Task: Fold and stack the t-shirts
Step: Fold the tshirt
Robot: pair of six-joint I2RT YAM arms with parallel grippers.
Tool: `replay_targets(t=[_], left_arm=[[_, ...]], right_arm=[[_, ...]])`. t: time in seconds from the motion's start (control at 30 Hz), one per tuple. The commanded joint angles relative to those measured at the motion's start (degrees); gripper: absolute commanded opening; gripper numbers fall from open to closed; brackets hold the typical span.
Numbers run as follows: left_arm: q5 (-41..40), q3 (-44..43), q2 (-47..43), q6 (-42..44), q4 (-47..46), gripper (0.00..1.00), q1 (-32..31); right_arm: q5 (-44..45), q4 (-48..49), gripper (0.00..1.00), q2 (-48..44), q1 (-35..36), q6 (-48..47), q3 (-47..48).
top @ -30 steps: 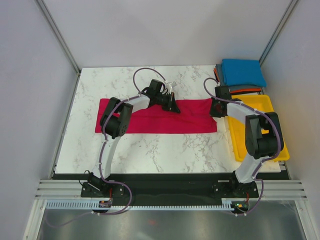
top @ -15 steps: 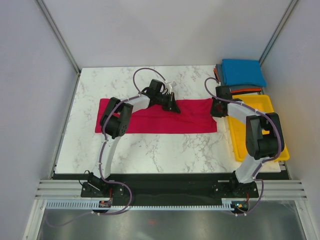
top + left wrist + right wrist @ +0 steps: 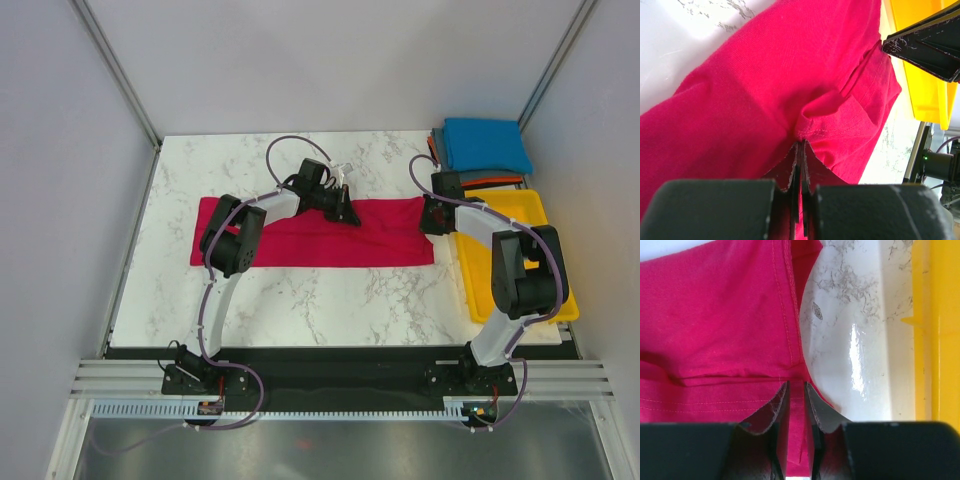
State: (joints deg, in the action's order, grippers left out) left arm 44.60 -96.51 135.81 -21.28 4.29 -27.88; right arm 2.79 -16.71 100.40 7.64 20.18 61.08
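Observation:
The crimson-red t-shirt's under layer sticks out past the folded flap, so next my right gripper takes the flap's corner (image 3: pixel 796 385) and lines up the t-shirt's edges before folding.
The crimson-red t-shirt (image 3: pixel 310 245) lies as a long folded band across the marble table. My left gripper (image 3: pixel 347 216) is at a fold on top of it, right of the middle, shut on a pinch of the red cloth (image 3: pixel 805 120). My right gripper (image 3: pixel 428 220) is at the shirt's right end, slightly open at a fold of the red cloth (image 3: pixel 796 395) beside the hem. A bright blue folded tee (image 3: pixel 486 143) tops a stack with dark grey (image 3: pixel 438 147) and orange (image 3: pixel 497 182) layers at the back right.
A yellow plastic tray (image 3: pixel 545 300) stands at the right edge, next to the right arm; its wall shows in the right wrist view (image 3: pixel 940 330) and the left wrist view (image 3: pixel 920 80). Bare marble (image 3: pixel 330 300) lies in front of the shirt.

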Motion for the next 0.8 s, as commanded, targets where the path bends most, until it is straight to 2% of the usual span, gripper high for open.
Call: replay_targets(t=[0.0,0.57,0.7,0.77], left_arm=[[0.5,-0.1,-2.2,-1.5,-1.9,0.02,-0.4],[0.6,0.2,-2.3,-1.8,-2.3,0.02,-0.4],[0.5,0.1,-2.3,-2.0,-2.4,0.02,-0.4],[0.4,0.2,-2.2,-2.0,-2.4,0.02,-0.4]], right_arm=[[-1.3,1.1,0.24,-0.4,-0.2,-0.3,0.8],[-1.0,0.9,0.24,1.8,-0.2,-0.6,1.0],[-0.4,0.8,0.06,1.4,-0.2,-0.6,1.0],[0.0,0.6,0.03,0.6,-0.2,-0.8,1.1]])
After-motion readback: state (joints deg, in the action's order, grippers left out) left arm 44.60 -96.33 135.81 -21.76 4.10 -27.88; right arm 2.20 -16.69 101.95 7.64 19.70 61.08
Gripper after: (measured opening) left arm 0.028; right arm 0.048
